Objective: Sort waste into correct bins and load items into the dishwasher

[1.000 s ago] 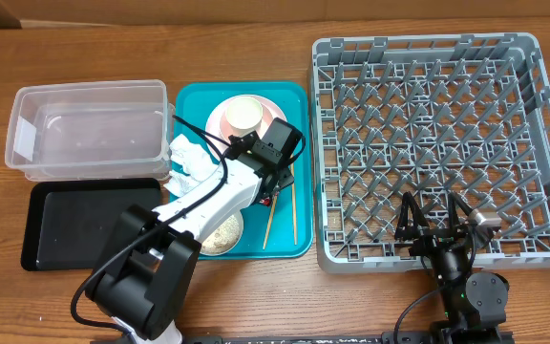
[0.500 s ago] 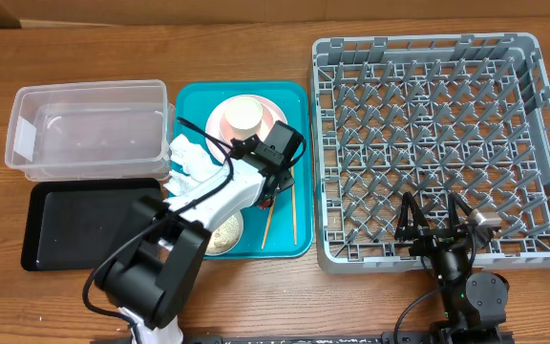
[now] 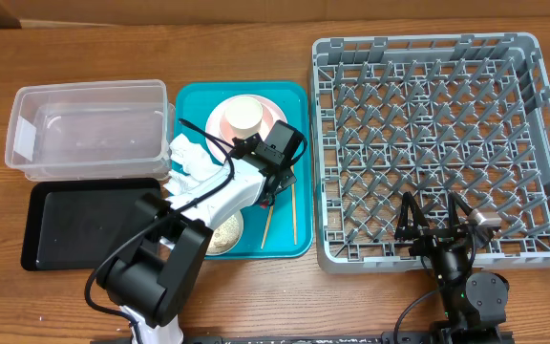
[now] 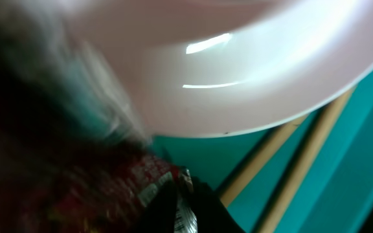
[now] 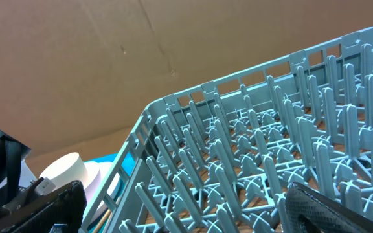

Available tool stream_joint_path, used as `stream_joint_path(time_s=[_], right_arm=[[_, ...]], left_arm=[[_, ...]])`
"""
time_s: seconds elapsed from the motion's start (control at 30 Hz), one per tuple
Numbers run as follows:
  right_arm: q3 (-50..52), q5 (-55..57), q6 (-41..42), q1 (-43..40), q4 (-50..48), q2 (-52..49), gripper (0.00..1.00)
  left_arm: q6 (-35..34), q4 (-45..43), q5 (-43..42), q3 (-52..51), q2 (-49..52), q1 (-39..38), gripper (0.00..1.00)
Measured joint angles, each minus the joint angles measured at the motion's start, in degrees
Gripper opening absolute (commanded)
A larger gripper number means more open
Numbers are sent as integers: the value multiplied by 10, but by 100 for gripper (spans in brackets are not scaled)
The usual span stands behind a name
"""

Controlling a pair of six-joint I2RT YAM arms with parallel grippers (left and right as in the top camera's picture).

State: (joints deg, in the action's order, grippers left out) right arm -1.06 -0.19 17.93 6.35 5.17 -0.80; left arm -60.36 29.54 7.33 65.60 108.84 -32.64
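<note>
The left gripper pinches only the silvery edge of the red snack wrapper, so it should open, back up and take the wrapper by its red body (image 4: 105,184).
My left gripper (image 3: 271,191) is down on the teal tray, just below the pink plate (image 3: 220,122) that carries the cream cup (image 3: 243,113). In the left wrist view its jaws (image 4: 180,207) pinch the silvery edge of the red snack wrapper (image 4: 135,184), with the plate rim (image 4: 238,65) above and the two chopsticks (image 4: 303,162) to the right. The wrapper (image 3: 271,200) barely shows overhead. White tissue (image 3: 187,158) lies at the tray's left. A bowl with rice (image 3: 223,233) sits at the front. My right gripper (image 3: 437,225) is open and empty at the grey rack's front edge (image 5: 186,207).
The clear tub (image 3: 89,129) stands at the far left with the black tray (image 3: 74,225) in front of it. The teal tray (image 3: 299,244) lies between them and the grey dish rack (image 3: 437,57), which holds nothing. The chopsticks (image 3: 293,210) lie beside the rack wall.
My left arm's lower links shifted slightly; the gripper stayed low at the wrapper. The right arm has not moved.
</note>
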Motion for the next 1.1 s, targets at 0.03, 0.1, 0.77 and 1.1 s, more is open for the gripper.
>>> stream_joint_path(time_s=[0.03, 0.1, 0.77, 1.1], right_arm=[[0, 0, 0, 0, 0, 0, 100], [0, 0, 0, 0, 0, 0, 100], [0, 0, 0, 0, 0, 0, 100], [0, 0, 0, 0, 0, 0, 100]], left_arm=[[0, 0, 0, 0, 0, 0, 6], [-2, 0, -1, 0, 0, 0, 4], [51, 65, -24, 45, -16, 0, 34], [69, 117, -24, 49, -19, 0, 46]])
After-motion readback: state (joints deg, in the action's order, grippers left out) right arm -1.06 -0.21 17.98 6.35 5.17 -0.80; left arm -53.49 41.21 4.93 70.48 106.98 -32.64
